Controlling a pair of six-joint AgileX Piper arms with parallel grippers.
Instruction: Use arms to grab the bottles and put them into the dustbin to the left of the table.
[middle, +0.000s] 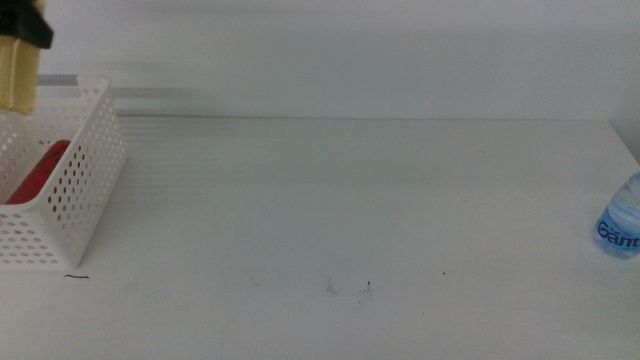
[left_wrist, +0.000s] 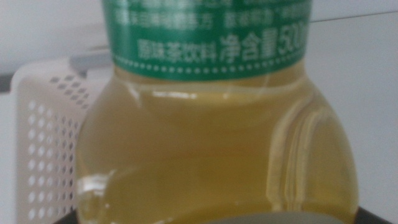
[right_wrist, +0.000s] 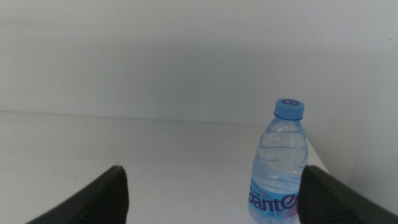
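The yellow tea bottle will come to rest next to the red can in the white dustbin (middle: 67, 177) as soon as my left gripper releases it.
The yellow tea bottle (middle: 18, 75) hangs above the white basket (middle: 85, 190) at the table's far left, with my left gripper (middle: 36, 32) shut on it. In the left wrist view the tea bottle (left_wrist: 211, 143) fills the picture, green label up top, and the basket (left_wrist: 43, 137) shows behind it. A red can (middle: 35, 170) lies inside the basket. The clear water bottle (middle: 622, 225) stands upright at the table's right edge. In the right wrist view my right gripper (right_wrist: 212, 174) is open, short of the blue-capped water bottle (right_wrist: 280, 165). The right arm is out of the middle view.
The white table (middle: 350, 210) stretches between the basket and the water bottle, with a few dark specks (middle: 368, 286) near the front. A pale wall rises behind the table's far edge.
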